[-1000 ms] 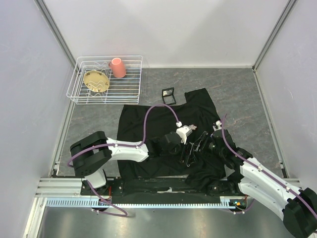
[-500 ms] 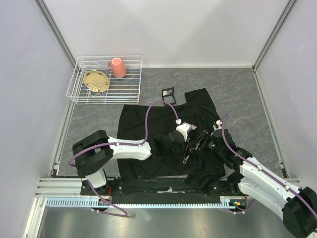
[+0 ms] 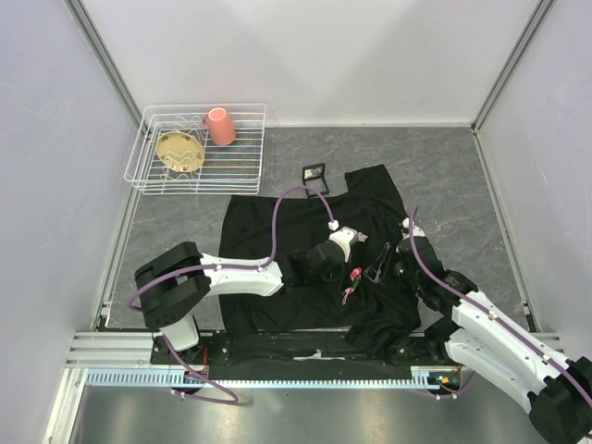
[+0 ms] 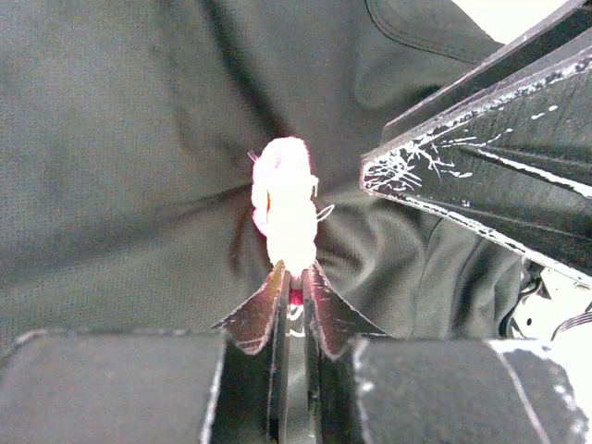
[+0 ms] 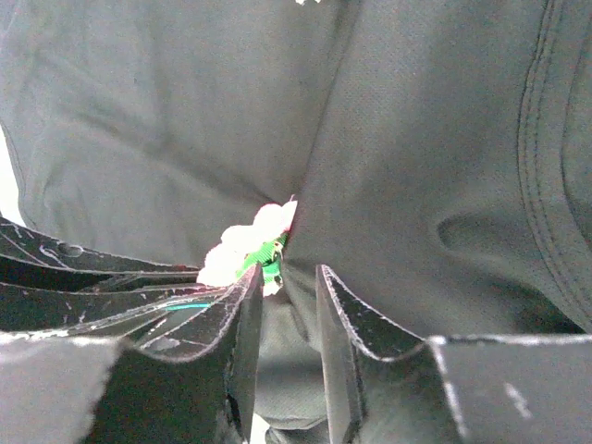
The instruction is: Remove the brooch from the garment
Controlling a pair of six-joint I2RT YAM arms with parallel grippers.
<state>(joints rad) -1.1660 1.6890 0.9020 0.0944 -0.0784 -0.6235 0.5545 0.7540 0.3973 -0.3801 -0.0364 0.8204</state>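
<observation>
The brooch's lower red end is all that my left gripper pinches, so it should open, move further along and close around the brooch's middle [image 4: 290, 222].
The black garment [image 3: 268, 231] lies spread on the table. The brooch [image 3: 354, 275], a pale pink-white puff with a green and red bit, sits on its middle and shows in the left wrist view [image 4: 285, 213] and the right wrist view [image 5: 245, 245]. My left gripper [image 4: 296, 282] is shut on the brooch's lower red end, and the cloth [image 4: 139, 166] puckers around it. My right gripper [image 5: 282, 282] stands just right of the brooch, half-closed, its jaws apart astride a ridge of cloth [image 5: 425, 139]. In the top view the two grippers [image 3: 350, 277] [image 3: 375, 273] almost touch.
A white wire rack [image 3: 148, 180] at the back left holds a pink cup [image 3: 220, 126] and a tan dish [image 3: 178, 151]. A small black square frame [image 3: 314, 176] lies just beyond the shirt's collar. Grey walls close in both sides.
My left gripper has shut onto the brooch from wide open and shifted slightly right. The right gripper's jaws have narrowed and it has drawn back right, away from the brooch.
</observation>
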